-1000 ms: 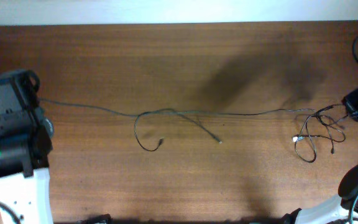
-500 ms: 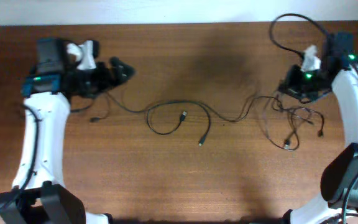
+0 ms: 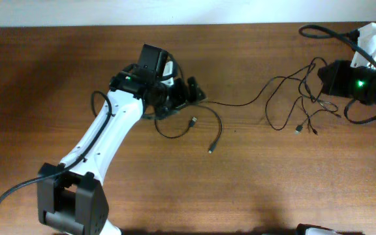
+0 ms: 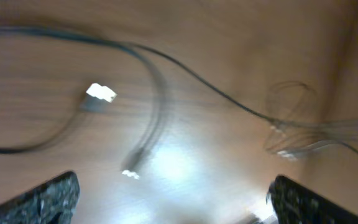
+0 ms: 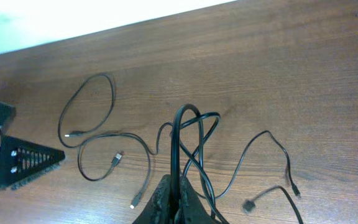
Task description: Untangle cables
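The fingers of my left gripper will close on the lone part [image 4: 219,94] of the thin black cable that lies between the centre loop and the tangled bundle.
Several thin black cables [image 3: 240,102] lie across the wooden table. One loop [image 3: 175,129] with a silver plug [image 3: 192,121] sits at the centre, and another plug end [image 3: 210,151] lies just below it. My left gripper [image 3: 187,99] hovers open over this loop, holding nothing. The left wrist view is blurred, with both plugs [image 4: 100,93] ahead of the spread fingers [image 4: 45,198]. At the far right my right gripper [image 3: 321,83] is shut on a strand of the tangled bundle [image 3: 302,104]. In the right wrist view that strand [image 5: 178,146] rises from the shut gripper [image 5: 178,198].
The table's back edge meets a white wall [image 3: 175,12]. A thick black arm cable [image 3: 318,29] curls at the back right. The left arm [image 3: 100,140] stretches from the front left toward the centre.
My left gripper has opened, let go of its cable end and swung from the left side to the centre loop. My right gripper carried its bundle up and inward.
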Controlling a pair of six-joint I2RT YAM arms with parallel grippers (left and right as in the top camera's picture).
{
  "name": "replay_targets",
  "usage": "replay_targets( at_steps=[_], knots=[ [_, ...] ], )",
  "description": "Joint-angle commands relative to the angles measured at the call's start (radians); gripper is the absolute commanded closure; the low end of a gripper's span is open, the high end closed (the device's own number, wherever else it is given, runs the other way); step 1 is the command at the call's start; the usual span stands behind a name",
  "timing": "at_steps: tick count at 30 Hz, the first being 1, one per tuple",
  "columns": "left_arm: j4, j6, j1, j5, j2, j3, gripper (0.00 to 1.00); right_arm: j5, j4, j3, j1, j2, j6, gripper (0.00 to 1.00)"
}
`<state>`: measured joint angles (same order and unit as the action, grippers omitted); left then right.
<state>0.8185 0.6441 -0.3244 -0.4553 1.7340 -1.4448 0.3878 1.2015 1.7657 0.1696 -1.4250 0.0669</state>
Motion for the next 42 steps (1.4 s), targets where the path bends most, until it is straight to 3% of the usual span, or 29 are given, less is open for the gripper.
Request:
replay_targets(
  at_steps=[1,3,7,10,12,13,14,15,22,24,25,27,28,29,30,31,32,35,36,38,40,42],
  knots=[
    [-0.136,0.385,-0.098,-0.223,0.005,-0.008,0.01,0.063,0.0,0.014,0.0,0.064,-0.012,0.96],
    [-0.232,0.627,-0.173,-0.133,0.005,-0.008,0.01,0.118,0.007,0.014,0.0,0.114,-0.038,0.96],
    [-0.452,1.084,-0.261,-0.124,0.005,-0.008,0.01,0.138,0.022,0.014,0.0,0.215,-0.037,0.96],
    [-0.509,1.347,-0.313,-0.096,0.005,-0.008,0.01,0.181,0.042,0.014,0.0,0.254,-0.037,0.96],
    [-0.589,1.347,-0.328,-0.097,0.005,-0.008,0.0,0.208,0.051,0.014,0.0,0.254,-0.037,0.96],
    [-0.628,1.347,-0.335,-0.097,0.005,-0.008,0.13,0.216,0.054,0.014,0.0,0.254,-0.037,0.96],
    [-0.645,1.346,-0.336,-0.097,0.005,-0.008,0.36,0.215,0.058,0.014,0.0,0.259,-0.037,0.96],
    [-0.646,1.346,-0.336,-0.097,0.005,-0.008,0.47,0.215,0.059,0.014,0.0,0.265,-0.037,0.96],
    [-0.646,1.345,-0.34,-0.097,0.005,-0.008,0.81,0.256,0.062,0.014,0.0,0.27,-0.038,0.96],
    [-0.646,1.345,-0.34,-0.097,0.005,-0.008,1.0,0.256,0.068,0.014,0.0,0.27,-0.038,0.96],
    [-0.645,1.294,-0.34,-0.066,0.005,-0.008,1.0,0.251,0.068,0.014,0.0,0.27,-0.038,0.96],
    [-0.589,0.951,-0.327,0.072,0.005,-0.008,1.0,0.169,0.07,0.014,0.0,0.27,-0.037,0.96],
    [-0.495,0.844,-0.307,0.104,0.005,-0.008,1.0,0.065,0.071,0.014,0.0,0.27,-0.026,0.96],
    [-0.317,0.748,-0.267,0.156,0.005,-0.008,1.0,-0.165,0.072,0.013,0.0,0.264,0.07,0.96],
    [-0.105,0.677,-0.213,0.237,0.005,-0.008,1.0,-0.484,0.109,0.013,0.0,0.252,0.275,0.96],
    [0.094,0.664,-0.156,0.34,0.005,-0.008,1.0,-0.674,0.156,0.013,0.0,0.235,0.422,0.96],
    [0.235,0.663,-0.105,0.43,0.005,-0.008,1.0,-0.704,0.168,0.012,0.0,0.214,0.444,0.96],
    [0.408,0.662,-0.007,0.586,0.005,-0.008,1.0,-0.663,0.174,0.012,0.001,0.156,0.444,0.96],
    [0.393,0.62,0.001,0.544,0.005,-0.008,1.0,-0.597,0.172,0.012,0.0,0.141,0.443,0.96],
    [0.148,0.248,-0.01,0.297,0.0,-0.008,1.0,-0.288,0.145,0.012,0.0,0.093,0.277,0.79],
    [-0.039,0.005,-0.013,0.055,-0.052,-0.009,1.0,-0.133,0.136,0.012,0.0,0.07,0.191,0.67],
    [-0.183,-0.109,-0.013,-0.074,-0.191,-0.009,1.0,0.012,0.136,0.011,0.0,0.07,0.127,0.55]
  ],
)
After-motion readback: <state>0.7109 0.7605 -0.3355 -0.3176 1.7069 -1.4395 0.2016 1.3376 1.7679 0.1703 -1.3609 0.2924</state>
